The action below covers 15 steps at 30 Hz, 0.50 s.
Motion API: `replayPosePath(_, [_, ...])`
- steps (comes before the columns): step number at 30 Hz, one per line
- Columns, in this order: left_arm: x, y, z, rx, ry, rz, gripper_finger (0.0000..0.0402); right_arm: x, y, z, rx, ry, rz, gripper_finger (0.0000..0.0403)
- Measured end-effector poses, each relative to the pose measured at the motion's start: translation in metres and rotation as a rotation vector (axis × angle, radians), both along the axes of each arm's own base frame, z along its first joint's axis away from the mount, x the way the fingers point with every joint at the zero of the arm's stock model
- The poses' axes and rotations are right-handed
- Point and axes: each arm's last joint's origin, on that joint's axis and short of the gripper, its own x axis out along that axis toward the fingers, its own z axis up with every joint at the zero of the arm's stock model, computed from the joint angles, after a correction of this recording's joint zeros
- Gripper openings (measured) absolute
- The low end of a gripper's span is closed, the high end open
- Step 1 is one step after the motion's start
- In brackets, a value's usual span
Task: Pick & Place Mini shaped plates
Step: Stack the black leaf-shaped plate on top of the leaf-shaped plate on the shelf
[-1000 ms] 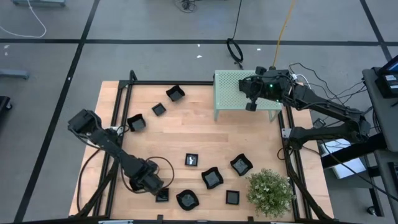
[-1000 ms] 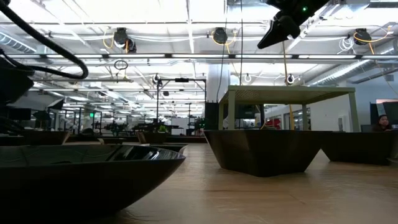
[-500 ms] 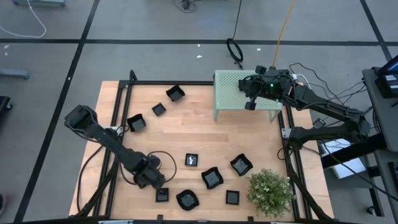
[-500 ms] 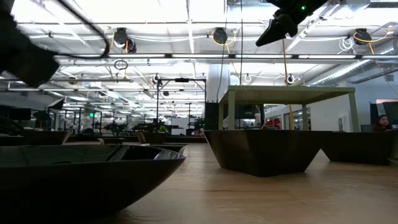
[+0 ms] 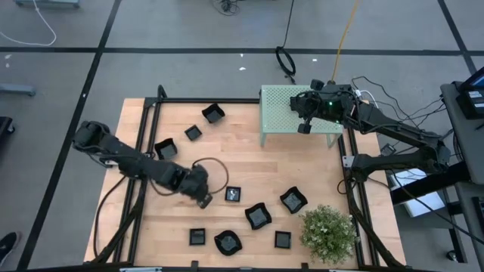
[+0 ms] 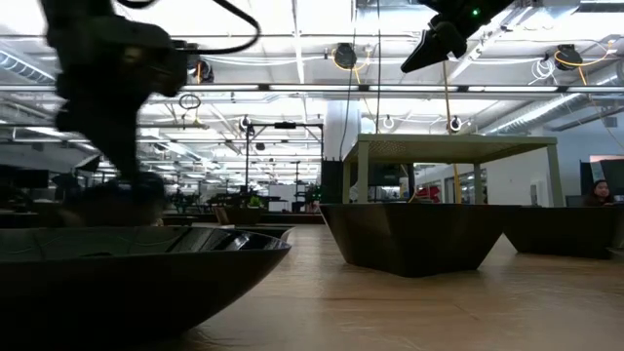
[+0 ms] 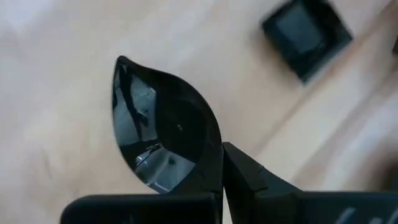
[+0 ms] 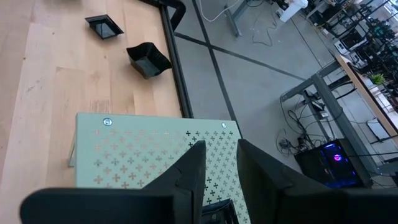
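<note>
My left gripper needs to let go of the leaf-shaped dish on bare wood (image 5: 241, 156) between the green stand and the nearest square plate.
My left gripper (image 5: 203, 198) is above the table's middle left, shut on a small glossy black leaf-shaped dish (image 7: 165, 134). It shows blurred in the low view (image 6: 112, 185). Several other mini black plates lie flat on the wooden table: square ones (image 5: 234, 194) (image 5: 197, 236) (image 5: 282, 239), wavy-rimmed ones (image 5: 258, 216) (image 5: 227, 242) (image 5: 293, 200), and three at the far left (image 5: 193, 133). My right gripper (image 5: 305, 125) hovers over the pale green perforated stand (image 5: 287, 113), slightly open and empty (image 8: 221, 165). My left gripper pinches the leaf-shaped dish by its rim (image 7: 211, 165) between its two fingers, at one long side near a pointed end. The dish sticks out past the fingertips with its hollow side toward the wrist camera. It is lifted clear of the table.
A green bushy plant (image 5: 327, 230) stands at the near right corner. A black frame rail (image 5: 144, 151) runs along the table's left side. Bare wood lies in the middle (image 5: 242, 162). One square plate (image 7: 305, 34) lies just beyond the held dish.
My left gripper has risen from beside the square plate at the near edge and swung toward the far edge and a little right, now close to the middle square plate. It stays shut on the leaf-shaped dish. The plates on the table have not moved.
</note>
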Motion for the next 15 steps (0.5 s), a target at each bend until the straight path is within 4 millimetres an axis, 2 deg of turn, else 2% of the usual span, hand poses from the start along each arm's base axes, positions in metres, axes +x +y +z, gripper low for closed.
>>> replayPosePath(7, [0.023, 0.045, 0.005, 0.222, -0.103, -0.134, 0.0005, 0.001, 0.0, -0.003, 0.002, 0.003, 0.001, 0.0077])
replayPosePath(15, [0.045, 0.086, 0.017, 0.413, -0.25, -0.286, 0.0003, 0.004, 0.0, -0.03, 0.058, 0.014, 0.038, 0.0077])
